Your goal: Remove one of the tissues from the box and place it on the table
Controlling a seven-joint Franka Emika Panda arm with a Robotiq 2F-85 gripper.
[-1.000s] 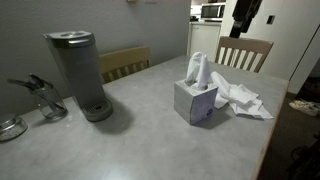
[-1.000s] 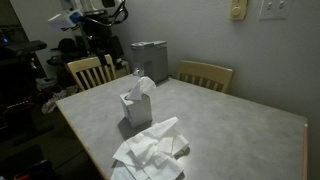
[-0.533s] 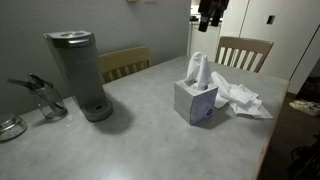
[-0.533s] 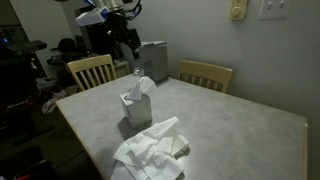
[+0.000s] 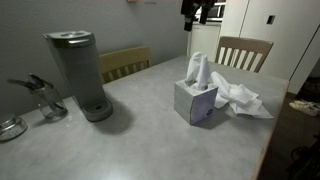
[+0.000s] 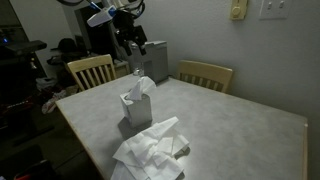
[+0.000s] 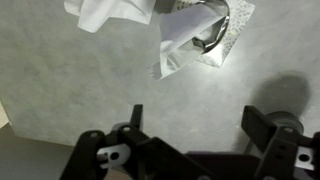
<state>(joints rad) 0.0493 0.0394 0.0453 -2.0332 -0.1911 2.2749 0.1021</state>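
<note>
Next, I close my gripper on the top end [image 5: 200, 58] [image 7: 168, 66] of the white tissue sticking up from the box, because I can pull that tissue straight out.
The box [image 5: 195, 101] stands on the table [image 5: 140, 135], a white tissue [image 5: 197, 68] sticking up from its slot. It also shows in an exterior view [image 6: 136, 108] with its tissue [image 6: 141, 88], and in the wrist view [image 7: 215, 35] from above with the tissue [image 7: 180, 45]. My gripper [image 5: 195, 12] hangs high above the table, behind the box; in an exterior view it is above the box [image 6: 135, 45]. Its jaws [image 7: 195, 125] are open and empty.
A pile of loose white tissues [image 5: 240, 97] lies beside the box, also seen in an exterior view [image 6: 150, 155]. A tall grey coffee maker [image 5: 78, 75] and a glass jug [image 5: 42, 97] stand on the table. Wooden chairs [image 5: 243, 52] [image 6: 205, 75] surround it.
My gripper has moved across high above the table, coming toward a spot over the box. The box and tissues have not moved.
</note>
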